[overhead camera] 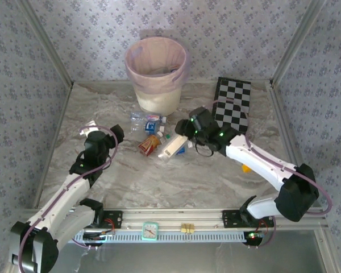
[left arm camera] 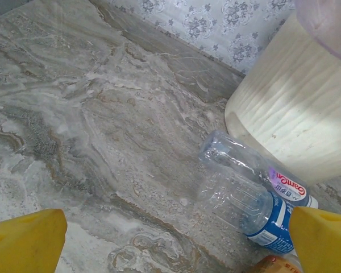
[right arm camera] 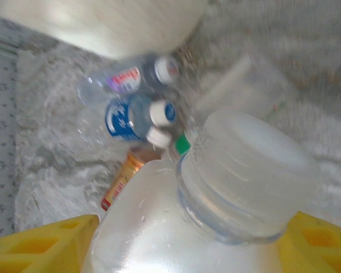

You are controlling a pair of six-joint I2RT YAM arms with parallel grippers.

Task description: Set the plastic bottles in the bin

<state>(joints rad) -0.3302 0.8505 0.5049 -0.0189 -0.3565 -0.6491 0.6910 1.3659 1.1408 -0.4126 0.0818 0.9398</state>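
Note:
My right gripper will release the milky white bottle inside the bin's pink lining [overhead camera: 157, 67], near the right rim. The bottle is now at the cluster's side.
A cluster of plastic bottles lies in front of the bin [overhead camera: 157, 74]: a clear one [overhead camera: 143, 118], a blue-labelled one [overhead camera: 152, 126] and an orange-labelled one [overhead camera: 149, 144]. My right gripper [overhead camera: 184, 139] is shut on a milky white bottle [overhead camera: 171, 148] at the cluster's right side. In the right wrist view this white bottle [right arm camera: 176, 227], with its wide cap, sits between the yellow fingers [right arm camera: 45, 244] of the right gripper [right arm camera: 182, 250]. My left gripper [overhead camera: 105, 133] stands open left of the cluster. Between its fingertips [left arm camera: 23, 242] lies bare table, with the blue-labelled bottle [left arm camera: 244, 202] near the right finger.
A black-and-white checkerboard [overhead camera: 234, 102] lies at the back right. A small yellow object [overhead camera: 246, 168] sits under my right forearm. The bin's cream wall [left arm camera: 295, 114] rises just behind the bottles. Patterned walls close the table on three sides.

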